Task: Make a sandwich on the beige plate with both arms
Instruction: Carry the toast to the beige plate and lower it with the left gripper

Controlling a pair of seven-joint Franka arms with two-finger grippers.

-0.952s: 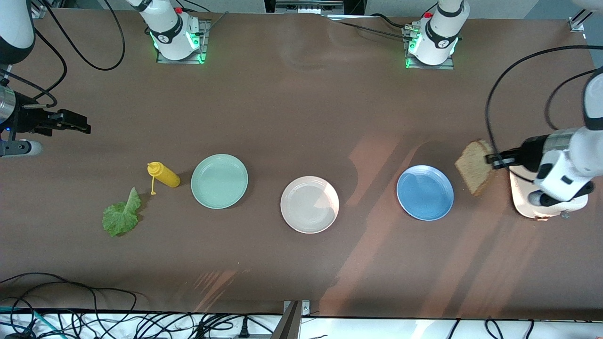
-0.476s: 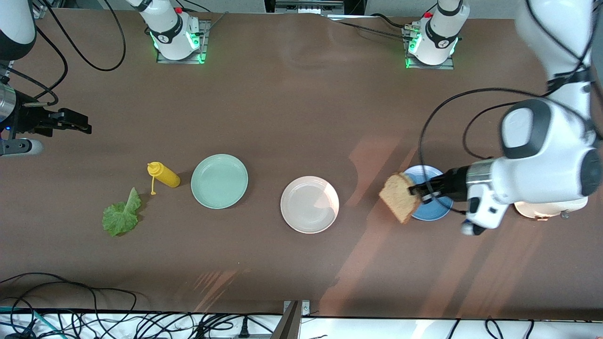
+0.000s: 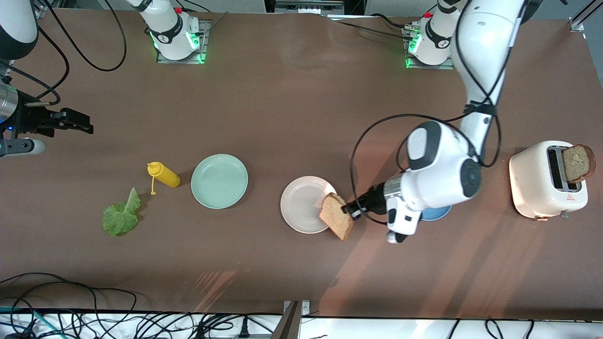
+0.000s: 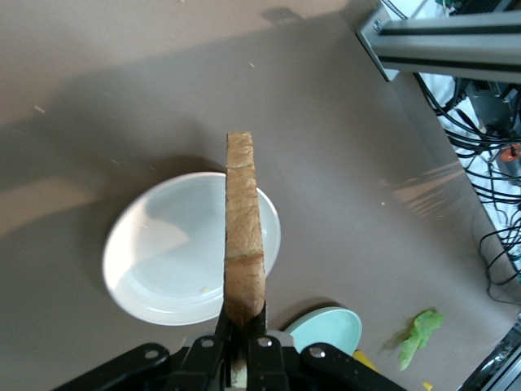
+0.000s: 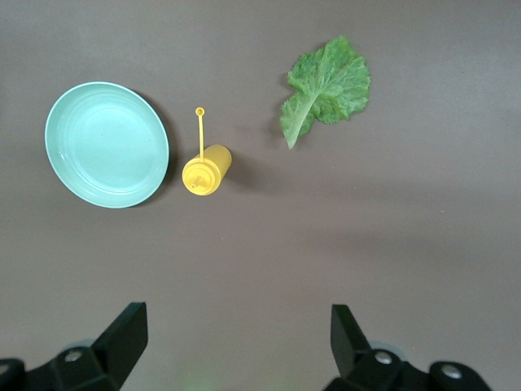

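Note:
My left gripper is going to lower the brown toast, now held on edge over the plate's rim, and let go of it still on edge, so that it will tip over onto the bare beige plate [image 3: 309, 208] [image 4: 198, 246].
My left gripper [image 3: 351, 209] is shut on a slice of brown toast [image 3: 336, 215], held on edge over the rim of the beige plate [image 3: 301, 205] on the side toward the left arm's end. In the left wrist view the toast [image 4: 243, 236] stands upright out of the left gripper [image 4: 242, 330] above the bare beige plate [image 4: 171, 261]. A second toast slice [image 3: 578, 163] sticks out of the white toaster [image 3: 541, 183]. A green lettuce leaf [image 3: 121, 216] [image 5: 326, 85] lies flat at the right arm's end. My right gripper [image 3: 77, 121] [image 5: 236, 326] hangs open and waits over bare table there.
A mint-green plate [image 3: 219, 181] [image 5: 106, 144] sits beside the beige plate, with a yellow squeeze bottle [image 3: 165, 175] [image 5: 207, 169] lying between it and the lettuce. A blue plate [image 3: 435, 214] is mostly hidden under the left arm. Cables run along the table's near edge.
The left arm swung from beside the toaster, over the blue plate, to the beige plate's rim, carrying the toast. The toaster now shows. The right arm has not moved.

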